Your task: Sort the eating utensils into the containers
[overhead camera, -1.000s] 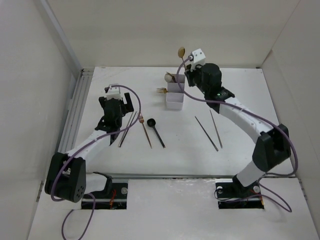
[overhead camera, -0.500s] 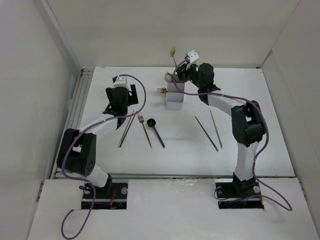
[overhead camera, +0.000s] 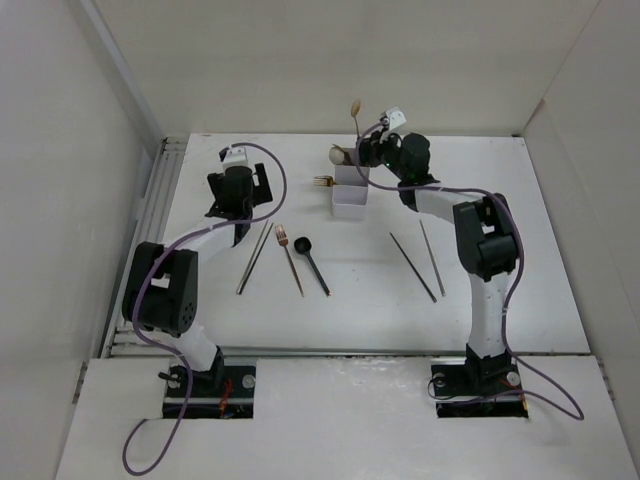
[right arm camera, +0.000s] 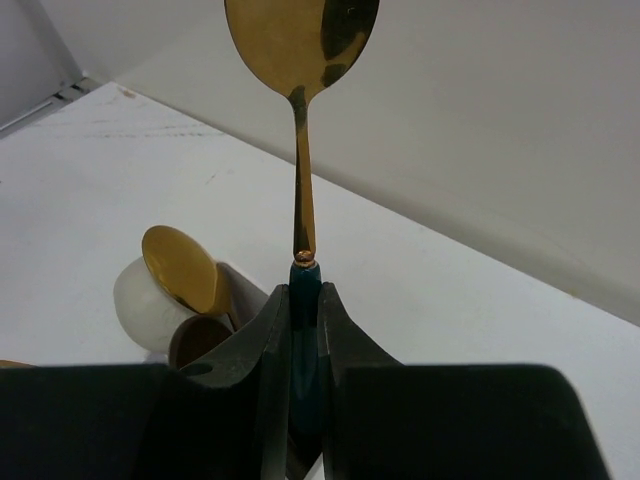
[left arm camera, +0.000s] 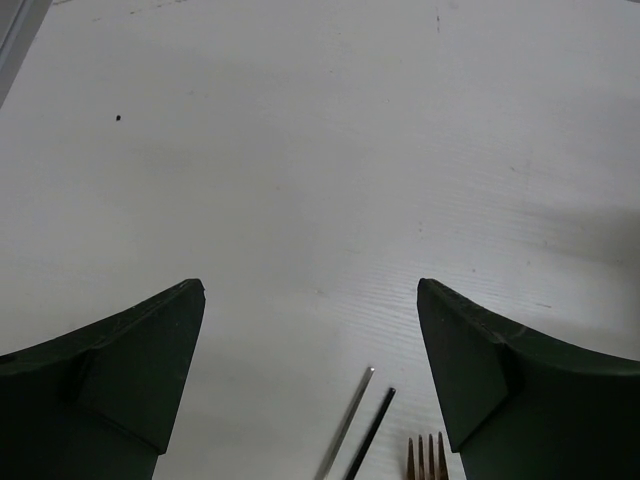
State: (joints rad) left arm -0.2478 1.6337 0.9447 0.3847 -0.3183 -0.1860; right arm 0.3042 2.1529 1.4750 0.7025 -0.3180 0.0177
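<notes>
Next, I close my left gripper on the middle of the grey chopstick (overhead camera: 255, 250), the one that lies farther from the copper fork than its black neighbour.
My right gripper (overhead camera: 372, 150) (right arm camera: 305, 292) is shut on the dark handle of a gold-bowled spoon (overhead camera: 354, 107) (right arm camera: 300, 40), held upright with the bowl up over the far end of the white three-compartment box (overhead camera: 350, 198). The far compartment holds a gold spoon (right arm camera: 180, 268) and a brown wooden spoon (right arm camera: 200, 340). A gold fork (overhead camera: 320, 181) sticks out of the box to the left. My left gripper (overhead camera: 242, 203) (left arm camera: 310, 290) is open and empty, just beyond the far ends of two chopsticks (overhead camera: 255, 255) (left arm camera: 360, 430) and a copper fork (overhead camera: 290, 260) (left arm camera: 427, 458).
A black spoon (overhead camera: 312, 262) lies right of the copper fork. Two more dark chopsticks (overhead camera: 412, 266) lie on the right half of the table. A metal rail (overhead camera: 150, 220) runs along the left edge. White walls enclose the table.
My left gripper has moved away from the chopsticks toward the far side. My right arm has folded inward, keeping the spoon upright over the far end of the box.
</notes>
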